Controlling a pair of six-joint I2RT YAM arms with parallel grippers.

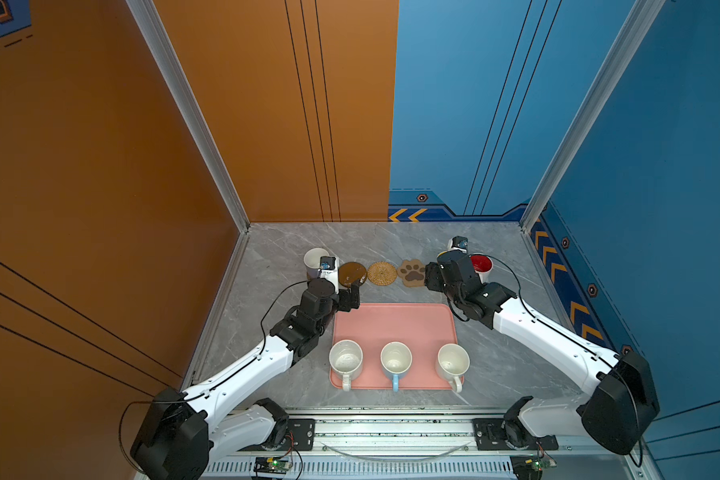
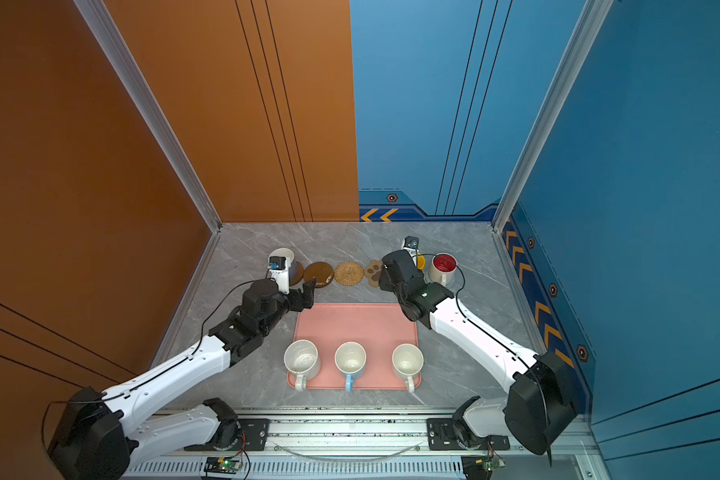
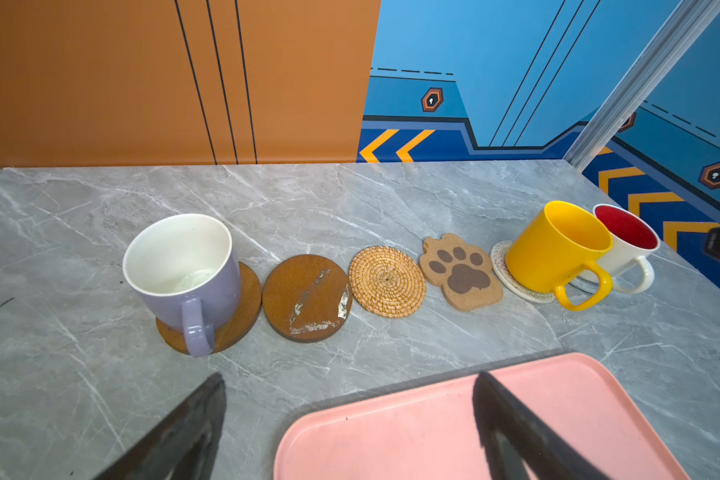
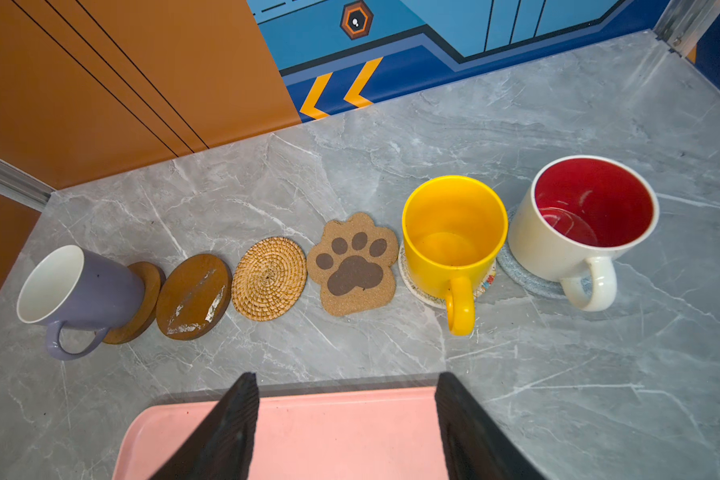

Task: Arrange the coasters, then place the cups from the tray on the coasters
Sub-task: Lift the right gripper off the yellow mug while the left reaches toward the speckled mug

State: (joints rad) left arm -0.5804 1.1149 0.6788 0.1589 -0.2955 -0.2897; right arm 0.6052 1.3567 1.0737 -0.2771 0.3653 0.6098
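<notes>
The robot's left gripper should next move to the speckled cup's handle (image 1: pixel 346 383), next to the light-blue cup on the pink tray, and close there.
Six coasters lie in a row beyond the pink tray (image 1: pixel 391 324). The lilac cup (image 3: pixel 184 270) stands on a brown disc (image 3: pixel 242 307). A second brown disc (image 3: pixel 306 297), the rattan round (image 3: pixel 386 281) and the paw coaster (image 3: pixel 460 272) are bare. The yellow cup (image 4: pixel 454 232) sits on the white woven coaster (image 4: pixel 416 291), and the red-inside cup (image 4: pixel 591 216) on the pale-blue one (image 4: pixel 528 282). On the tray stand the speckled (image 1: pixel 345 359), light-blue (image 1: pixel 395 359) and plain white (image 1: pixel 453 361) cups. My left gripper (image 3: pixel 350 380) hangs open over the tray's far left corner. My right gripper (image 4: pixel 346 380) is open and empty over its far right edge.
An orange wall (image 1: pixel 100 166) closes the left side and a blue one (image 1: pixel 661 166) the right, with aluminium posts (image 1: pixel 528 224) at the back corners. A metal rail (image 1: pixel 391 428) runs along the front edge. Grey marble table (image 3: pixel 350 199) lies behind the coaster row.
</notes>
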